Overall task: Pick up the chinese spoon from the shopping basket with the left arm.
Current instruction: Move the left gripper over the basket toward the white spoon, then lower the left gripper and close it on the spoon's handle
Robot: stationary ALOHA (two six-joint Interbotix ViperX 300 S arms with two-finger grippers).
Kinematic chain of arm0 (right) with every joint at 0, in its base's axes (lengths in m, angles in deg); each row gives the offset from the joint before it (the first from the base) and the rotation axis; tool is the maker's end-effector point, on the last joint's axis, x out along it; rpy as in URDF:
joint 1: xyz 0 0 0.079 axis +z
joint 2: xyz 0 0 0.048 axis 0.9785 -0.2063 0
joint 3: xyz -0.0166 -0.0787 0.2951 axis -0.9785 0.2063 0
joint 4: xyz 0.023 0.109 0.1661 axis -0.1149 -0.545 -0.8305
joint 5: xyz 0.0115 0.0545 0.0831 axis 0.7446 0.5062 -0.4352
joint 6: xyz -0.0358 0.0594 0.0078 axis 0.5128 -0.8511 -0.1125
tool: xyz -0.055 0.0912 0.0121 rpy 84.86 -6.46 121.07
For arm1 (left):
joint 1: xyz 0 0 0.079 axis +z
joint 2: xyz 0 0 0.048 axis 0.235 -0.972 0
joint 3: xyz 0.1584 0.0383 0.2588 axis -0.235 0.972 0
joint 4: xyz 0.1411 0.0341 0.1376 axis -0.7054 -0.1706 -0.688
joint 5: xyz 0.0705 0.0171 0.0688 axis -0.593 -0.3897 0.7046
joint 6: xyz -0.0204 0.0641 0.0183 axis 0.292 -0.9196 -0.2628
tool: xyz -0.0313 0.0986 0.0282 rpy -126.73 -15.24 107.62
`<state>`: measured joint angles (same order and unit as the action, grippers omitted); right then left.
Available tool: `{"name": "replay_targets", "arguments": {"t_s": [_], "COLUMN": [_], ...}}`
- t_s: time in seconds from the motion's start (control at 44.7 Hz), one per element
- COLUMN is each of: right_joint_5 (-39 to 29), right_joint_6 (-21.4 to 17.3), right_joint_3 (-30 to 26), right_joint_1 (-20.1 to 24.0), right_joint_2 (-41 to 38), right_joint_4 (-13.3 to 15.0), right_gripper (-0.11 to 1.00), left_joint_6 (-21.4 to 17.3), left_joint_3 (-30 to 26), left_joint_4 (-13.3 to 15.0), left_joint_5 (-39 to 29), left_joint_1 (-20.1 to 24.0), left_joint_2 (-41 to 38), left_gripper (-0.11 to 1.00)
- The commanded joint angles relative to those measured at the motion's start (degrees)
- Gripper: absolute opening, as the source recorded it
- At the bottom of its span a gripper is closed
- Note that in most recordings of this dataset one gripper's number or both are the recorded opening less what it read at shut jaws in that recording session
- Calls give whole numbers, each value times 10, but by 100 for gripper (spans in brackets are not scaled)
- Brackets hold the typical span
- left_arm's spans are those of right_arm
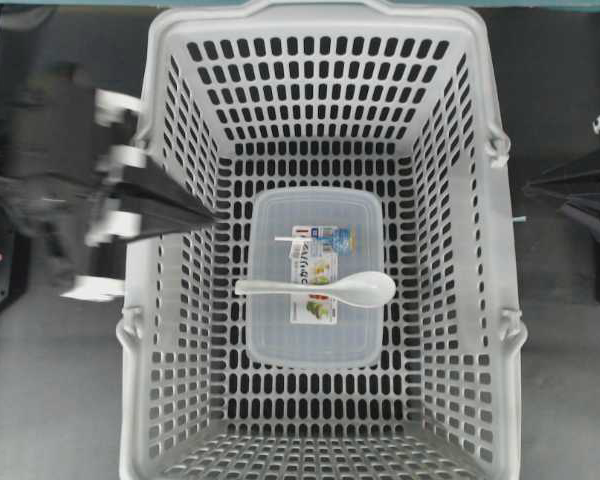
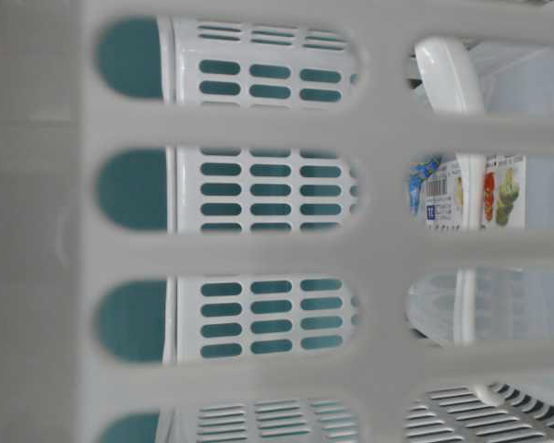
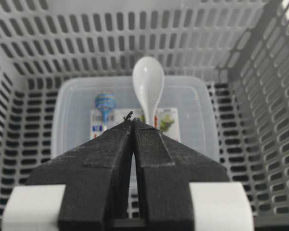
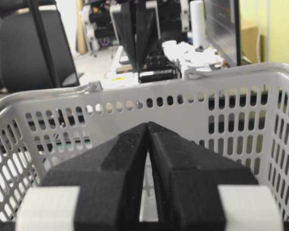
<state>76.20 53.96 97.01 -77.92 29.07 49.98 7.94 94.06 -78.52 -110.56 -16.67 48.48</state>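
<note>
Next, my left gripper moves to the chinese spoon's handle (image 1: 316,289) (image 3: 150,117) and closes on it there, above the label of the container, toward the bowl of the spoon.
The white chinese spoon (image 1: 330,289) lies across the lid of a clear container (image 1: 280,340) on the floor of the light-grey shopping basket (image 1: 500,250). Its bowl points to the right. My left gripper (image 1: 210,214) is shut and empty, its tip just inside the basket's left wall, above and left of the spoon's handle end. In the left wrist view the shut tips (image 3: 132,120) point at the spoon (image 3: 148,84) from the handle side. My right gripper (image 1: 528,187) is shut and empty outside the basket's right wall (image 4: 192,96); its tips show in the right wrist view (image 4: 148,124).
The container's lid carries a colourful label (image 1: 315,270). The basket's tall slotted walls (image 3: 135,38) surround the container with gaps on all sides. The table-level view looks through a wall slot (image 2: 258,129) at the spoon (image 2: 451,78) and label (image 2: 499,189).
</note>
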Motion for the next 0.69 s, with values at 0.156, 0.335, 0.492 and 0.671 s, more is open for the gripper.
{"name": "replay_targets", "arguments": {"t_s": [0.156,0.335,0.492,0.671], "right_joint_5": [-12,-14,-14,-13], "right_joint_6": [0,0,4,4], "right_joint_3": [-12,-11,-11,-10], "right_joint_1": [-7,-10,-10,-13], "right_joint_2": [-2,-2,-2,-2], "right_joint_4": [-3,-2,-2,-2], "right_gripper": [5,36,69,74], "left_joint_6": [-2,-2,6,6], "left_joint_3": [-104,-148,-177,-208], "left_joint_4": [-2,-2,-2,-2], "left_joint_5": [-69,-91,-117,-149], "left_joint_1": [-1,-10,-11,-20], "left_joint_2": [-124,-199,-260,-323], "left_gripper": [1,4,46,88]}}
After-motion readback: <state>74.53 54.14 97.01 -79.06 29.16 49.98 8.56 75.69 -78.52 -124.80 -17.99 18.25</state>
